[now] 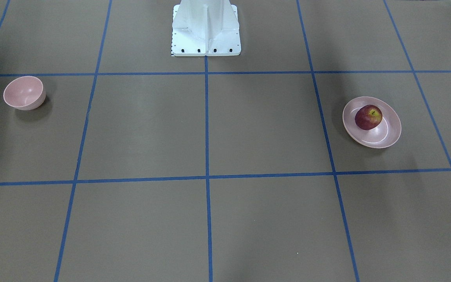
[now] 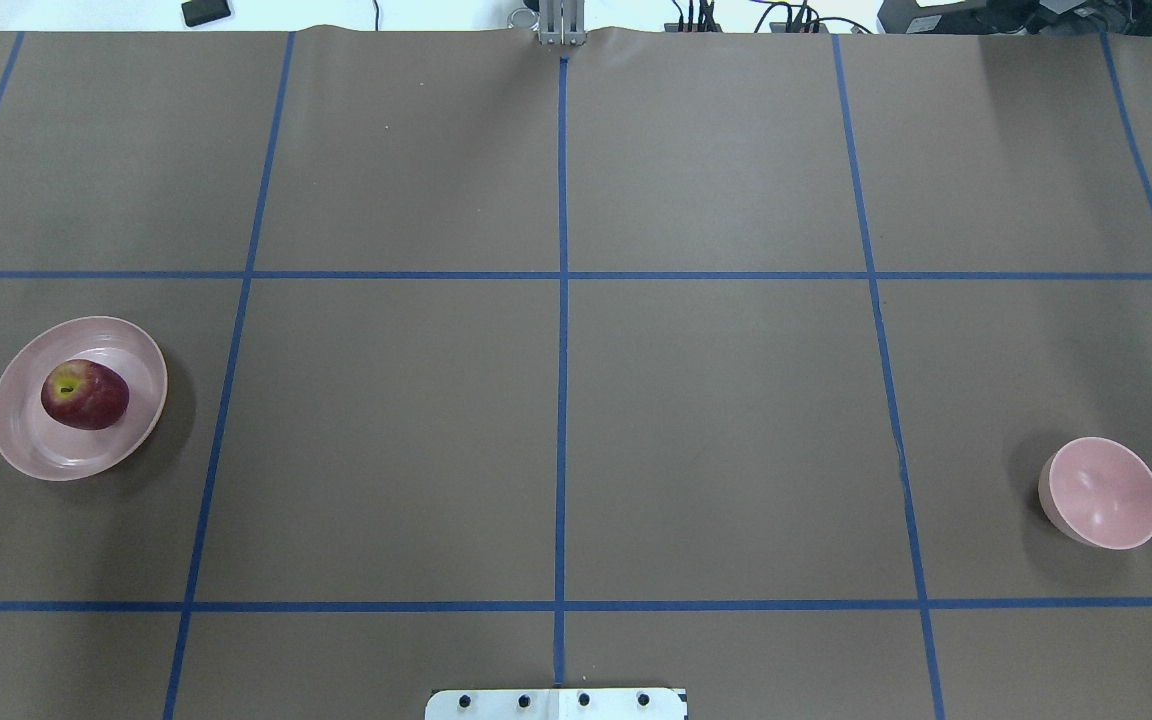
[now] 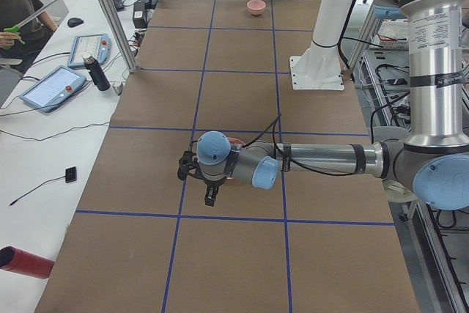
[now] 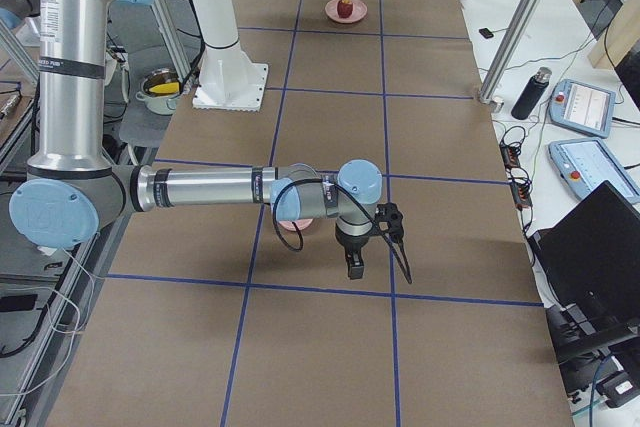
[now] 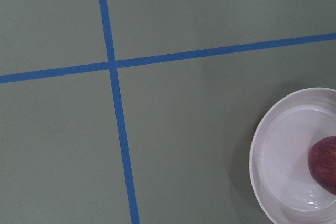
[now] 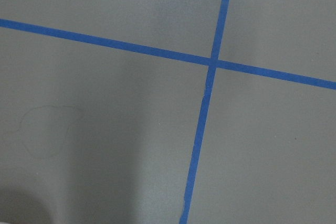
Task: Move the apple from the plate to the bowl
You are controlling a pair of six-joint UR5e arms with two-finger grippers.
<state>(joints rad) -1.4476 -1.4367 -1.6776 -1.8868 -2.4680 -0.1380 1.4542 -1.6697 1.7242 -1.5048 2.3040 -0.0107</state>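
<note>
The small deep bowl is the next thing for my right gripper to go to. I should then grab the bowl's rim (image 1: 5, 98) with it on the side farthest from the plate.
The dark-red apple (image 2: 85, 394) lies in the wide pale-pink plate (image 2: 26, 450) on my left side of the table; both also show in the front view, apple (image 1: 368, 116) and plate (image 1: 382, 139). The small deep bowl (image 2: 1101, 492) stands empty far to the right, and shows in the front view (image 1: 24, 93). My left gripper (image 3: 196, 185) hovers above the table beside the plate; I cannot tell if it is open. The left wrist view shows the plate (image 5: 283, 156) and the apple's edge (image 5: 325, 163). My right gripper (image 4: 372, 252) hovers near the bowl (image 4: 295, 225); I cannot tell its state.
The white robot base (image 1: 206, 27) stands at the table's middle rear edge. Blue tape lines (image 2: 562, 300) divide the brown table into squares. Tablets (image 3: 53, 86) and a bottle (image 3: 95, 72) sit on a white side table along the table's long front edge.
</note>
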